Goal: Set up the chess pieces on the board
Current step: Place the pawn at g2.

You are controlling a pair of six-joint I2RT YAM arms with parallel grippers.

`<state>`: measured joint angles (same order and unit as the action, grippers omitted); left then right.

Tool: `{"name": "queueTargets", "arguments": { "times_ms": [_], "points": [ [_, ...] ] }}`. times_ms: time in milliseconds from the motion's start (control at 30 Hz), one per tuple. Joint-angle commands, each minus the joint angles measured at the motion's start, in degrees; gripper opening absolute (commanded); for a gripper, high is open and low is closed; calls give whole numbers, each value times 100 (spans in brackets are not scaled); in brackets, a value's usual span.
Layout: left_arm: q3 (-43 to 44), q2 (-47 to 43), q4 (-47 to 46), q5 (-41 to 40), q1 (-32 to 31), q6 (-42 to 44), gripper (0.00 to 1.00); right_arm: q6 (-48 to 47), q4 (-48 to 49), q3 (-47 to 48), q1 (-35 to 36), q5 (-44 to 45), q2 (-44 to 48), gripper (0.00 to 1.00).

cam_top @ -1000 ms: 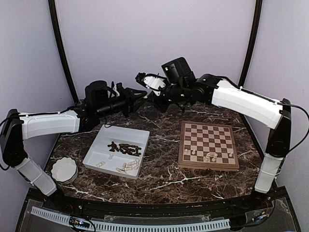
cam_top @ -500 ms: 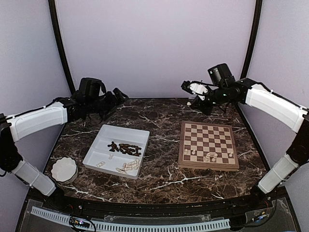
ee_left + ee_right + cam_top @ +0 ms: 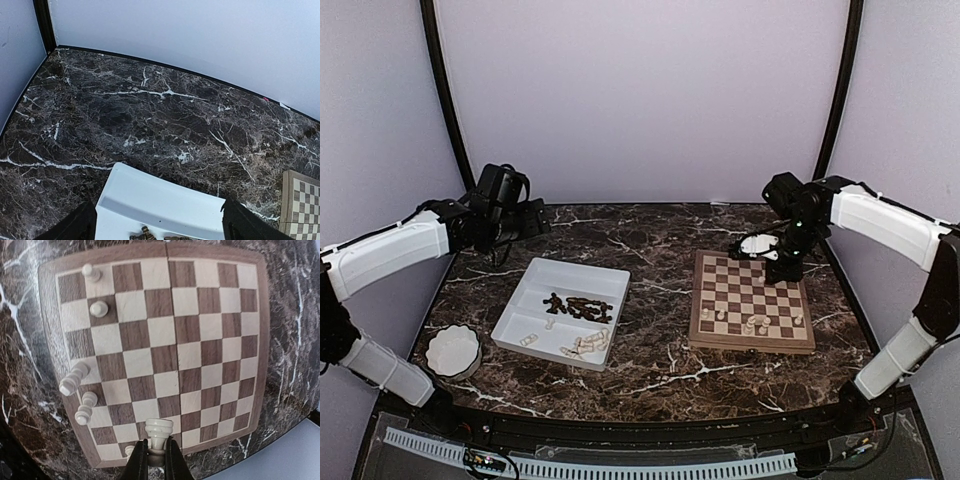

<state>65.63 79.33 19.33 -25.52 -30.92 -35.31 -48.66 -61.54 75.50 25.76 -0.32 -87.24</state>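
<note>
The robot will use its right gripper to set the pale cream chess piece, now hanging above the board, down on the light square (image 3: 784, 321) (image 3: 125, 432) beside the lone cream piece.
My right gripper (image 3: 155, 462) is shut on the head of a pale cream chess piece (image 3: 160, 430), which hangs above a corner of the board (image 3: 215, 340). From above, that gripper (image 3: 772, 256) sits over the far right part of the board (image 3: 752, 262). Several cream pieces stand or lie along one side of the board (image 3: 72, 381), toward its near edge in the top view (image 3: 750, 323). My left gripper (image 3: 160, 227) is open and holds nothing, above the far rim of the white tray (image 3: 150, 197). Dark pieces (image 3: 578, 306) and cream pieces (image 3: 585, 343) lie in that tray (image 3: 525, 300).
A white scalloped bowl (image 3: 453, 351) sits at the near left of the marble table. The tray fills the left middle and the board the right middle. Black frame posts and pale walls close in the back and sides.
A second ago both grippers met in mid-air at the back centre. The left gripper has opened and drawn back left; the right arm has swung right and down over the board with the cream piece.
</note>
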Motion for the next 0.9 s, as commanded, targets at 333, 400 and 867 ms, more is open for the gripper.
{"name": "queueTargets", "arguments": {
  "times_ms": [333,400,867],
  "points": [
    [-165,-125,-272,853,-1,200,83,-155,-1083,-475,-119,782,-497,0],
    [-176,-120,-268,936,-1,163,82,-117,-1141,-513,-146,808,-608,1],
    [-241,-196,-261,1045,-2,106,81,-126,-1027,-702,-418,1017,-985,2]
  ]
}}
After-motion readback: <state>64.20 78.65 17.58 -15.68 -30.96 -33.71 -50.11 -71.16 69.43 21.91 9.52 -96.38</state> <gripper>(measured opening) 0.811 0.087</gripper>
